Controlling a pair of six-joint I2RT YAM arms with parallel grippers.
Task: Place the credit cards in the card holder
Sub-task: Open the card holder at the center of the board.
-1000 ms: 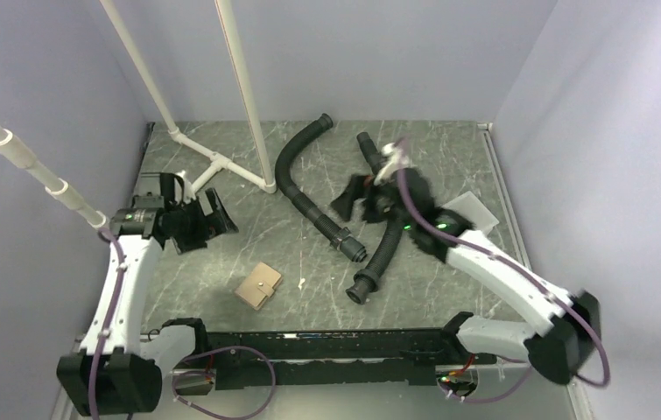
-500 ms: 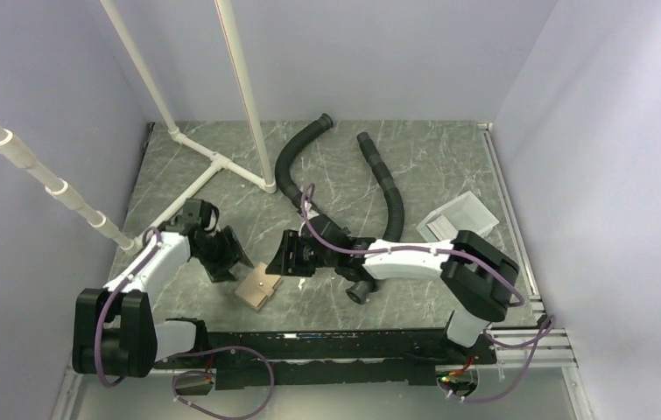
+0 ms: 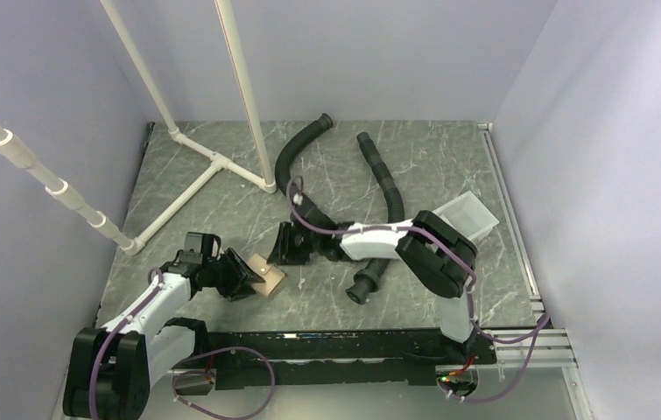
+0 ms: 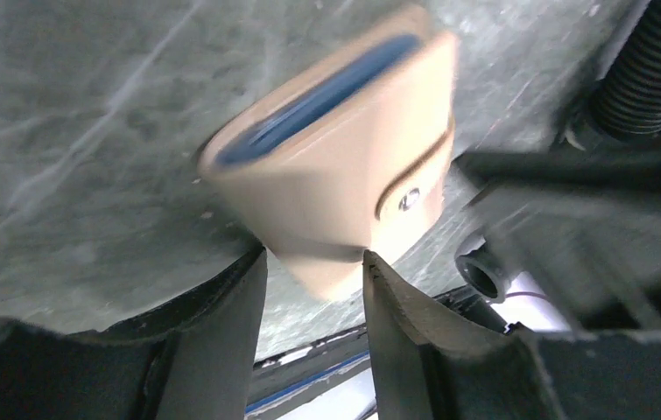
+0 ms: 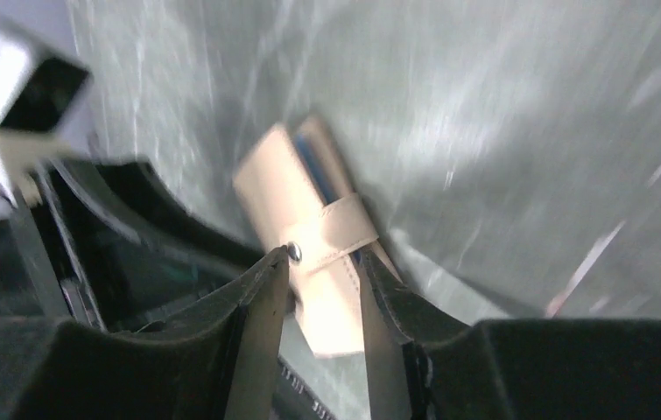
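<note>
The robot's right gripper spans the closed snap tab along its length, so it should back off, grab the tab by its snap end (image 4: 407,199) and peel it open.
The card holder (image 3: 270,278) is a tan wallet with a snap tab, near the table's front left. My left gripper (image 3: 255,279) reaches it from the left. In the left wrist view its fingertips touch both sides of one corner of the card holder (image 4: 335,188), which shows a blue inner edge, so the left gripper (image 4: 313,262) is shut on it. My right gripper (image 3: 279,256) comes in from the far side. In the right wrist view the right gripper (image 5: 322,262) is shut across the snap tab of the card holder (image 5: 305,210). No credit cards show in any view.
Two black corrugated hoses (image 3: 296,166) (image 3: 385,188) lie across the middle and back of the table. A white pipe frame (image 3: 213,162) stands at the back left. A shallow white tray (image 3: 471,214) sits at the right, partly behind my right arm. Walls close in three sides.
Both arms came down to the card holder. Both sets of jaws narrowed from wide open onto it. The holder shifted slightly and tilted.
</note>
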